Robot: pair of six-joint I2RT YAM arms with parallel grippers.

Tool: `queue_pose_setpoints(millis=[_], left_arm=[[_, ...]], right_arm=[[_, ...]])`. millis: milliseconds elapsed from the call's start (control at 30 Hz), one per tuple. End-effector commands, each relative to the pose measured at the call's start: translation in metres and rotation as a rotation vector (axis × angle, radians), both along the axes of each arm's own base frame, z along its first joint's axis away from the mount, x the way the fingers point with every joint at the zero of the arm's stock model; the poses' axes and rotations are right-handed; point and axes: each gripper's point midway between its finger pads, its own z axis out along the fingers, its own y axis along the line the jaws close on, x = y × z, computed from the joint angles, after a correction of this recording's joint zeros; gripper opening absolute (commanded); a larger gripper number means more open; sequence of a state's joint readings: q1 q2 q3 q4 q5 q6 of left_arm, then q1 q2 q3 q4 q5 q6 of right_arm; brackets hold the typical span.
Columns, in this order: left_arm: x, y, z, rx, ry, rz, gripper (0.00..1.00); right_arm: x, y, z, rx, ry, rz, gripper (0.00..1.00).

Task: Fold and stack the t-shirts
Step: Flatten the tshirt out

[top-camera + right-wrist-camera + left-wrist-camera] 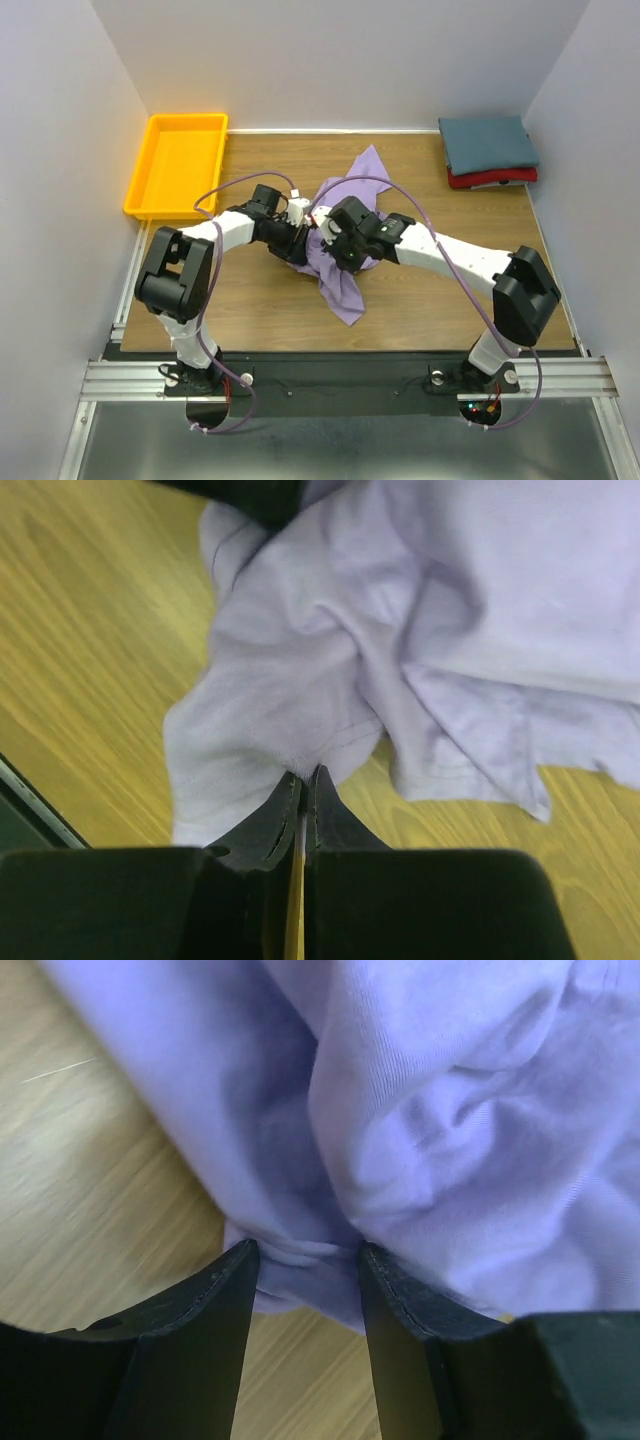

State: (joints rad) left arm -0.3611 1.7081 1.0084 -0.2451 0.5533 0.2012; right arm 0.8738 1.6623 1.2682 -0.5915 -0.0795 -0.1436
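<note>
The right gripper should release the lavender-purple t-shirt's fold on the bare wood (387,334) near the table's front edge.
The lavender-purple t-shirt (345,290) lies crumpled in the middle of the table, and both grippers are over it. My left gripper (300,240) is open; in its wrist view the jaws (305,1255) stand apart astride an edge fold of the shirt (450,1110). My right gripper (335,240) is shut on a bunched fold of the shirt (300,680), pinched at the fingertips (303,775). The dark teal t-shirt (487,143) lies folded on top of the folded red t-shirt (495,178) at the back right corner.
A yellow-orange tray (178,165) sits at the back left, hanging off the table's left edge. White walls close in the back and both sides. Purple cables loop over both arms.
</note>
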Motion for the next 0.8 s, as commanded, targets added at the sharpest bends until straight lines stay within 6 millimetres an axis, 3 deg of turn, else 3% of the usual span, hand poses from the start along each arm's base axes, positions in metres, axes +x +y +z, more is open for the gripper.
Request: queue_pose_setpoints(millis=[0,33,100,133,167,200,233,333,367,433,467,533,600,633,767], left_arm=[[0.003,-0.021,-0.008,-0.029,0.024,-0.051,0.56],[0.008,-0.021,-0.016,0.001,0.036,-0.040,0.36],[0.018,-0.010,-0.019,0.053,0.037,-0.012,0.07],[0.025,-0.002,-0.016,0.067,0.022,0.013,0.00],[0.035,0.014,-0.010,0.073,0.010,0.054,0.00],[0.034,0.014,-0.004,0.072,-0.004,0.046,0.00],[0.047,0.032,0.012,0.066,-0.054,0.071,0.00],[0.039,0.047,0.033,0.088,-0.088,0.027,0.00],[0.031,0.049,0.049,0.100,-0.137,-0.021,0.00],[0.011,0.046,0.057,0.124,-0.167,-0.079,0.00],[0.002,0.044,0.071,0.125,-0.214,-0.118,0.00],[-0.036,0.036,0.066,0.158,-0.209,-0.259,0.00],[-0.069,0.029,0.076,0.153,-0.261,-0.406,0.00],[-0.096,0.019,0.076,0.161,-0.280,-0.503,0.00],[-0.155,0.011,0.064,0.212,-0.279,-0.759,0.00]], right_arm=[[0.008,-0.017,0.004,0.011,-0.012,-0.050,0.00],[0.013,-0.025,0.006,0.017,-0.008,-0.079,0.01],[0.024,-0.046,0.010,0.010,-0.016,-0.135,0.01],[0.028,-0.057,0.012,0.002,-0.023,-0.160,0.01],[0.038,-0.079,0.017,-0.001,-0.037,-0.210,0.01],[0.035,-0.081,0.013,-0.008,-0.028,-0.210,0.01],[0.045,-0.106,0.017,-0.013,-0.038,-0.263,0.00],[0.059,-0.148,0.021,-0.033,-0.055,-0.347,0.01],[0.059,-0.155,0.018,-0.040,-0.046,-0.357,0.01],[0.062,-0.172,0.017,-0.050,-0.039,-0.396,0.00],[0.061,-0.175,0.016,-0.047,-0.029,-0.400,0.01],[0.061,-0.185,0.015,-0.055,-0.014,-0.424,0.00],[0.061,-0.196,0.014,-0.061,-0.008,-0.445,0.01],[0.058,-0.201,0.012,-0.067,-0.005,-0.443,0.01],[0.053,-0.223,0.004,-0.095,0.022,-0.462,0.01]])
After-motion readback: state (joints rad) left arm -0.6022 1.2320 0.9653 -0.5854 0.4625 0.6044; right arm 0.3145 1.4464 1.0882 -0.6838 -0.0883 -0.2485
